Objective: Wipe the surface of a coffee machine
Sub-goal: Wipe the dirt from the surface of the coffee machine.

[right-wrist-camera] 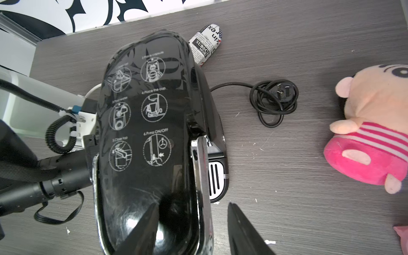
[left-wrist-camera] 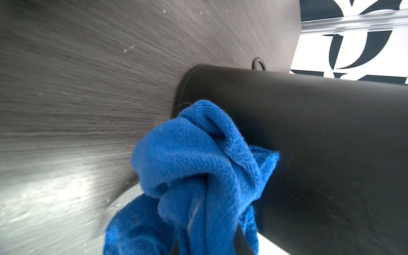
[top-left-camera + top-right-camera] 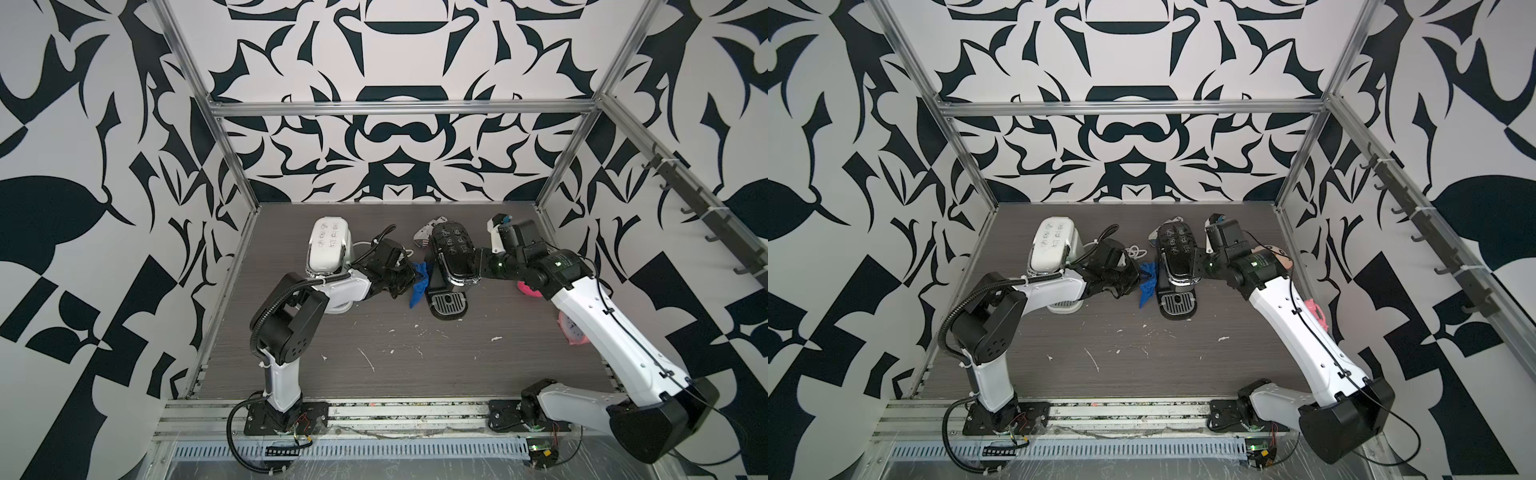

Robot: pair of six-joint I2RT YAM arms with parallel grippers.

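The lid's chrome edge is between the open fingers of my right gripper, so it should grip that edge (image 1: 206, 225) and hold the machine steady while the cloth wipes the machine's matte black side.
A black coffee machine (image 3: 453, 257) (image 3: 1177, 253) stands mid-table, its glossy lid (image 1: 143, 110) printed with white instruction pictures. My left gripper (image 3: 409, 278) (image 3: 1136, 278) (image 2: 205, 242) is shut on a blue cloth (image 3: 419, 282) (image 3: 1148, 282) (image 2: 198, 154). The cloth is bunched against the machine's matte black side (image 2: 320, 143), close to its base. My right gripper (image 3: 478, 262) (image 3: 1202, 266) (image 1: 192, 204) is open at the lid's other side. One finger hangs over the lid; the other is past the chrome edge (image 1: 202, 167), above the table.
A white coffee machine (image 3: 328, 245) stands behind my left arm. A pink plush toy (image 1: 366, 141) and a coiled black cord with plug (image 1: 273, 101) lie right of the black machine. A newspaper-print item (image 1: 206, 44) lies behind it, and a pink clock (image 3: 571, 330) under my right arm.
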